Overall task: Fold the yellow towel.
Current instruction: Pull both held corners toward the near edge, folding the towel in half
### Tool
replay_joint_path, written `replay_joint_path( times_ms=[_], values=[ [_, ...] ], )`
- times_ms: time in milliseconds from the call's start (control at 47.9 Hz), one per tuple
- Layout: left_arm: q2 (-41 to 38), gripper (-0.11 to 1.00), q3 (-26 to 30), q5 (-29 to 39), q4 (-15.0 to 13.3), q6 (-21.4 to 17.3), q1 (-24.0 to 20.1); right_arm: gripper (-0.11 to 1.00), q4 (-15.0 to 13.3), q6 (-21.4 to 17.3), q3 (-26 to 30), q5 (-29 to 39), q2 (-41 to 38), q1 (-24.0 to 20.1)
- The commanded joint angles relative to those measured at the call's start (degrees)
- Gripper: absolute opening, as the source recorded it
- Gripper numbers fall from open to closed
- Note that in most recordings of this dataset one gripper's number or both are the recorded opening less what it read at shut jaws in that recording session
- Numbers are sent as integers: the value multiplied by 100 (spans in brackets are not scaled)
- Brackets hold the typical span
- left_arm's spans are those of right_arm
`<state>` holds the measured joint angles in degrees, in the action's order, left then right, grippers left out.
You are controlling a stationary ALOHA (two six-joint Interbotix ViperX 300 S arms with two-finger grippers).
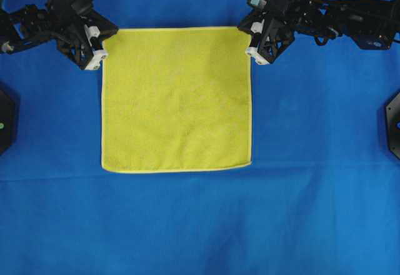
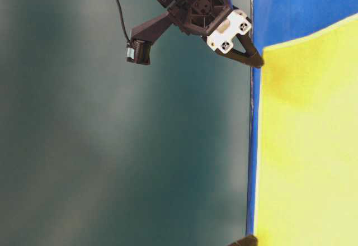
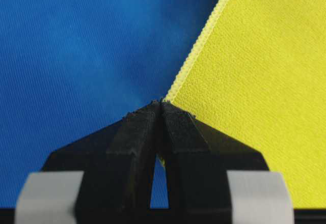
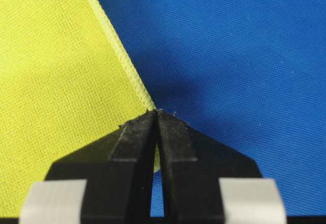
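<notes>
My left gripper is going to let go of the yellow towel's far corner on top of the towel's near corner [image 1: 107, 164] along the same side.
The yellow towel [image 1: 176, 100] lies flat and square on the blue cloth [image 1: 312, 162]. My left gripper [image 1: 113, 32] is at its far left corner and my right gripper [image 1: 242, 25] at its far right corner. In the left wrist view the black fingers [image 3: 137, 132] meet at their tips on the towel's hem [image 3: 201, 46], with a sliver of yellow pinched between them. The right wrist view shows the same: fingers [image 4: 175, 137] shut on the hem [image 4: 119, 56], yellow showing in the slit. At table level one gripper [image 2: 256, 61] bites the towel [image 2: 307, 145] at a corner.
The blue cloth covers the whole table around the towel. Black arm mounts sit at the left edge [image 1: 5, 122] and the right edge [image 1: 394, 122]. A second black fingertip [image 2: 245, 240] shows at the bottom of the table-level view.
</notes>
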<state>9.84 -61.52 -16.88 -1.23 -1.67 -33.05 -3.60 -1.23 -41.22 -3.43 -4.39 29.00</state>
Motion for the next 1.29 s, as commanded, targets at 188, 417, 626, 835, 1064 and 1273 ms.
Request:
replay_joint_path(
  times_ms=[188,417,626,835,1064,1273],
  values=[
    [308,1,-158,79,-9,44,141,1,0,-53,-9,18,281,-114],
    [642,1,-272,431,-9,79,976,1,114,-97,-158,431,686,-738],
    [817,1,-387,554,-9,334,2224,1,378,-105,-255,791,879,-1547],
    [791,1,-396,615,-9,1046,3375,1,738,-105,-281,853,879,-2338],
    [729,1,-378,659,-9,1793,4245,1,1143,-105,-299,888,861,-2927],
    [615,1,-290,659,-9,1969,4579,1,1310,-114,-290,896,844,-3146]
  ],
)
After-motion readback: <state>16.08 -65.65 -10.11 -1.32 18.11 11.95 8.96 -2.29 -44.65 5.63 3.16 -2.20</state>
